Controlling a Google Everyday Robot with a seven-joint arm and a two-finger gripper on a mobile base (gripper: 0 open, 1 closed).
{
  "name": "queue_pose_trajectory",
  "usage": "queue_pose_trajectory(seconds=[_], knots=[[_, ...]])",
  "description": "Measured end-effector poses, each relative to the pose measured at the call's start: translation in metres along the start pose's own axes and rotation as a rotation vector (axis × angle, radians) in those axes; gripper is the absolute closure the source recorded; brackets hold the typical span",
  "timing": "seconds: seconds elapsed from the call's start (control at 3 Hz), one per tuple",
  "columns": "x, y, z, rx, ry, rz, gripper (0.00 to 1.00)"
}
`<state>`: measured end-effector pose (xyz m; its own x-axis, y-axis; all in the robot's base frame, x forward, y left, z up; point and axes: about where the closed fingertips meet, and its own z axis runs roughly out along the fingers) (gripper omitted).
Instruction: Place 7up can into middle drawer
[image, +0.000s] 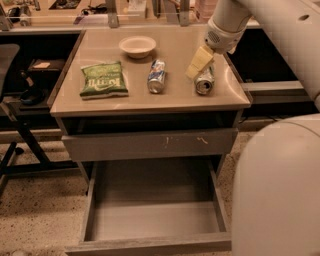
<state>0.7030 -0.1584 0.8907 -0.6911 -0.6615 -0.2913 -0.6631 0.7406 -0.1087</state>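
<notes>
I should next lower my gripper over the 7up can's body (205, 77) and close it there, just behind the silver end of the can.
The 7up can (205, 82) lies on its side near the right edge of the cabinet top, silver end facing me. My gripper (194, 71) hangs just above and to the left of it, pale fingers pointing down-left, close to the can's upper side, holding nothing that I can see. The middle drawer (100, 220) is pulled out below, wide and shallow with a bare grey floor. Its front edge runs along the bottom of the view.
A blue, white and silver can (157, 76) lies mid-top, a green chip bag (103, 79) to its left, a pale bowl (137, 46) behind. The shut scratched drawer front (150, 144) sits above the open drawer. My own body (280, 190) fills the lower right. A chair base (15, 150) stands left.
</notes>
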Motion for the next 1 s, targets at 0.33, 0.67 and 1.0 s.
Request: queue_pose_trajectory(seconds=[0.33, 0.67, 1.0], knots=[[0.004, -0.012, 0.02, -0.015, 0.041, 0.051, 0.0], [0.003, -0.018, 0.037, -0.049, 0.056, 0.076, 0.0], [-0.007, -0.016, 0.043, -0.082, 0.042, 0.066, 0.0]])
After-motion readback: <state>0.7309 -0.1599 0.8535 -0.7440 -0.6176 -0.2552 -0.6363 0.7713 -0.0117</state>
